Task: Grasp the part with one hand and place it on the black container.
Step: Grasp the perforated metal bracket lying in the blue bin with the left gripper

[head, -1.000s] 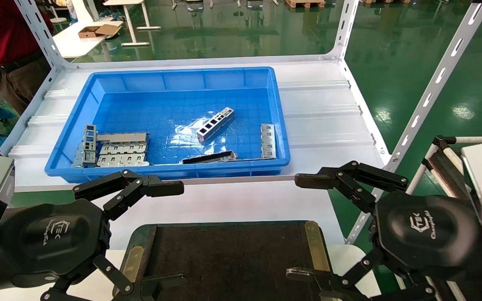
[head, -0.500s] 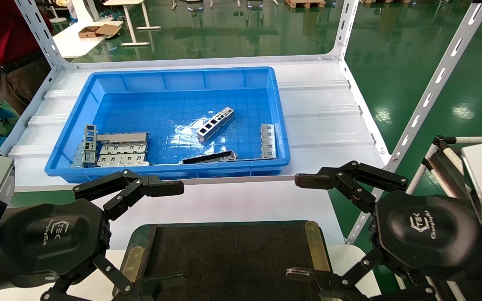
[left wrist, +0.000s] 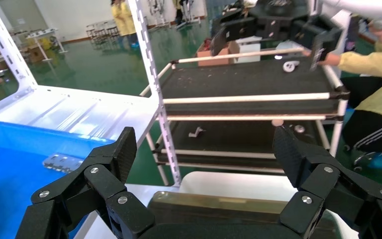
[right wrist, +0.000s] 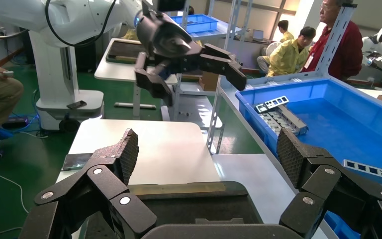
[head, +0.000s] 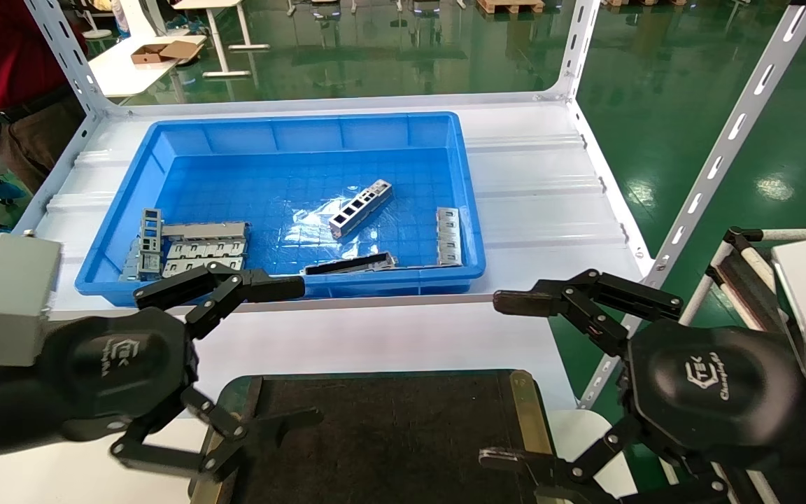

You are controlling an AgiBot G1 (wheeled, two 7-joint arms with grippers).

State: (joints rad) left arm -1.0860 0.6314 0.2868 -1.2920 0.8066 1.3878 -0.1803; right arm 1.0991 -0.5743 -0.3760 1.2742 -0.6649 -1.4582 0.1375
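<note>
The slanting part is in the blue bin. My left gripper goes to it next and closes on the large square windows' sides [head: 350, 214] at its near half.
The part [head: 360, 208], a narrow silver-grey bar with a row of square dark windows, lies slantwise on the floor of the blue bin [head: 165, 140]. The black container [head: 389, 434] lies in front of the bin, between my two grippers, with brass strips on its short sides. It also shows in the left wrist view [left wrist: 219, 215] and the right wrist view [right wrist: 194, 206]. My left gripper [head: 298, 353] is open and empty over the container's left end, well short of the part. My right gripper [head: 501, 381] is open and empty at the container's right end.
The bin also holds wider grey tabbed brackets [head: 193, 250], one more bracket at its right wall [head: 448, 235] and a flat dark strip [head: 350, 264]. White slotted shelf posts [head: 718, 154] frame the shelf. A cart [head: 742, 269] stands at the right. A person [head: 4, 63] stands at the back left.
My left gripper has lowered and moved forward towards the bin's front rim, still open. The right gripper and the parts have not moved.
</note>
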